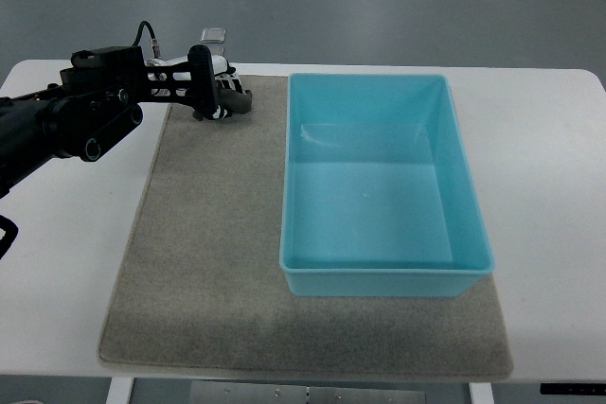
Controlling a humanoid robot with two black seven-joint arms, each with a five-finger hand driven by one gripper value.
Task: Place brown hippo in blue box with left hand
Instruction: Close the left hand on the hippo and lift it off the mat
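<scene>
My left gripper should release the brown hippo inside the blue box (360, 118), near the box's far side.
My left hand (216, 92) reaches in from the left edge and sits low over the far left corner of the grey mat (208, 262). Its fingers are curled around a small dark brown shape, the toy hippo (240, 100), which pokes out on the hand's right side and is mostly hidden. The hippo rests at mat level. The blue box (383, 273) stands open and empty on the right half of the mat, a short gap to the right of the hand. The right arm does not show.
The mat lies on a white table (66, 262). A small clear-topped object (214, 36) stands just behind the hand at the table's far edge. The black forearm (57, 125) crosses the table's left side.
</scene>
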